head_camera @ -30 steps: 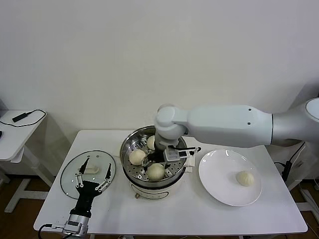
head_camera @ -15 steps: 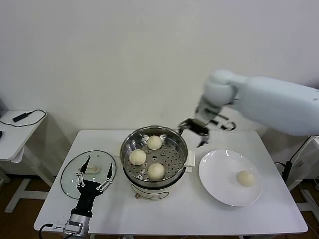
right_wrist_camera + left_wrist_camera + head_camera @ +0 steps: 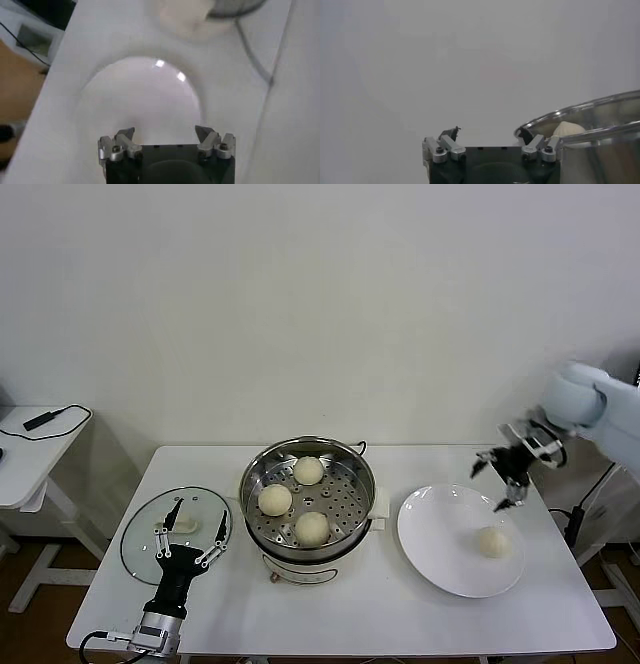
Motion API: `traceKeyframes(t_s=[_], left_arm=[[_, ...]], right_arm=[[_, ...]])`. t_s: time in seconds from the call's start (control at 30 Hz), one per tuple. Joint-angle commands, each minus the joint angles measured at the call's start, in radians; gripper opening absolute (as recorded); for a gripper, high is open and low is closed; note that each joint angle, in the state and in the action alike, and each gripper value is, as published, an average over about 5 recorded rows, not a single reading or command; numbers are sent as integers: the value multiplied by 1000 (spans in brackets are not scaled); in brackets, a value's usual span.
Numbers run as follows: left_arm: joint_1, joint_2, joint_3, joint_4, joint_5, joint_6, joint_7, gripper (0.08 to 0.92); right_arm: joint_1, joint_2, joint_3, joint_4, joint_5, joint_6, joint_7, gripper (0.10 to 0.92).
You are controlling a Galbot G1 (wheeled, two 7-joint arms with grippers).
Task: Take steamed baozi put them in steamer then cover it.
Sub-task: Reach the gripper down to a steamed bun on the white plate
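Note:
The robot's right gripper should next go to the white plate and close there around the sides of the last baozi [image 3: 493, 542].
The steamer [image 3: 256, 484] stands mid-table with three steamed baozi on its perforated tray: one at the back [image 3: 308, 470], one at the left [image 3: 274, 500], one at the front [image 3: 312, 527]. A fourth baozi [image 3: 491, 541] lies on the white plate [image 3: 440, 554]. My right gripper [image 3: 492, 484] hangs open and empty above the plate's far right part; its wrist view shows the plate [image 3: 145, 95] beyond the spread jaws [image 3: 165, 134]. My left gripper [image 3: 198, 511] rests open over the glass lid [image 3: 140, 536], by its white knob [image 3: 183, 525]. In the left wrist view the steamer rim [image 3: 600, 107] and a baozi [image 3: 567, 129] show beside the gripper [image 3: 490, 136].
The white table [image 3: 400, 614] carries the lid on the left, the steamer in the middle and the plate on the right. A small side table [image 3: 30, 454] with a black cable stands off to the left. A white wall rises behind.
My right arm has lifted out of the steamer and swung right, ending above the plate with nothing in its jaws. The left arm has not moved.

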Motion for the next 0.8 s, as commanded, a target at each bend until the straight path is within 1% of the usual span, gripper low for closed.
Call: traceKeyframes(t_s=[0.03, 0.4, 0.8], left_arm=[[1, 0, -2, -1, 1, 0, 0, 823], [3, 0, -12, 1, -1, -3, 0, 823], [0, -1, -18, 8, -6, -3, -2, 823]], right_arm=[[-190, -64, 26, -82, -11, -39, 106, 823], [-284, 0, 88, -130, -12, -54, 176, 823], [-321, 44, 117, -162, -14, -55, 201, 823]])
